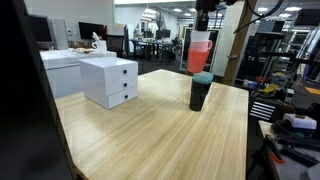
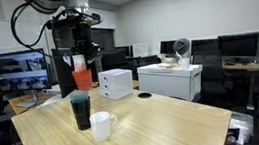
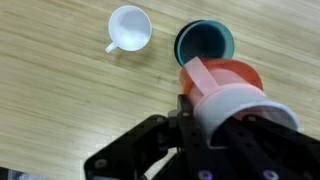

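Next, my gripper puts the red cup down on the wooden table (image 1: pixel 215 96) (image 3: pixel 78 22) beside the white mug, past the dark tumbler.
My gripper (image 3: pixel 215 120) is shut on a red-orange cup with a pale pink one nested inside and holds it in the air. In both exterior views the cup (image 1: pixel 199 52) (image 2: pixel 82 76) hangs right above a dark tumbler with a teal rim (image 1: pixel 201 91) (image 2: pixel 81 109). In the wrist view the tumbler's open mouth (image 3: pixel 204 44) lies just beyond the held cup. A white mug (image 3: pixel 129 28) (image 2: pixel 102 125) stands on the wooden table (image 1: pixel 150 135) close beside the tumbler.
A white three-drawer box (image 1: pixel 110 81) (image 2: pixel 117 83) stands on the table. A second white table with objects (image 2: pixel 171 77) is beside it. A black shelf rack (image 1: pixel 290 70) and office desks with monitors (image 2: pixel 19 72) surround the area.
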Tool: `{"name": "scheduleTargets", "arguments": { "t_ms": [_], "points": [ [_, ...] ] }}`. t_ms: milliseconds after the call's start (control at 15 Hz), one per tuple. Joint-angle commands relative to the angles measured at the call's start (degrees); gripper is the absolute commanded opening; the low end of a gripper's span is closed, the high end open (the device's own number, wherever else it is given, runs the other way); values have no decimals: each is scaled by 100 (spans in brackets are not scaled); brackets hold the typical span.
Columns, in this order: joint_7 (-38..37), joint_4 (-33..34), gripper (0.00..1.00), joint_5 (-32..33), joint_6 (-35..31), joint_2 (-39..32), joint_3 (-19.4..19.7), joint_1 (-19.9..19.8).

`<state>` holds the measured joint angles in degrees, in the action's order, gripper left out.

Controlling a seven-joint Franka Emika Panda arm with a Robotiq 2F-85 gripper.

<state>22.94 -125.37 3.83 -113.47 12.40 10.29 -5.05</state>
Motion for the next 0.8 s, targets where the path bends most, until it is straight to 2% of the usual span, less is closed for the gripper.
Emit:
{"name": "scheduleTargets", "arguments": {
  "t_ms": [0,467,733],
  "points": [
    [-87,144,6,-89,214,71,-42,-14],
    [-553,492,6,-45,72,-230,122,-201],
    [-1064,680,6,-18,5,-474,405,-557]
  ]
}}
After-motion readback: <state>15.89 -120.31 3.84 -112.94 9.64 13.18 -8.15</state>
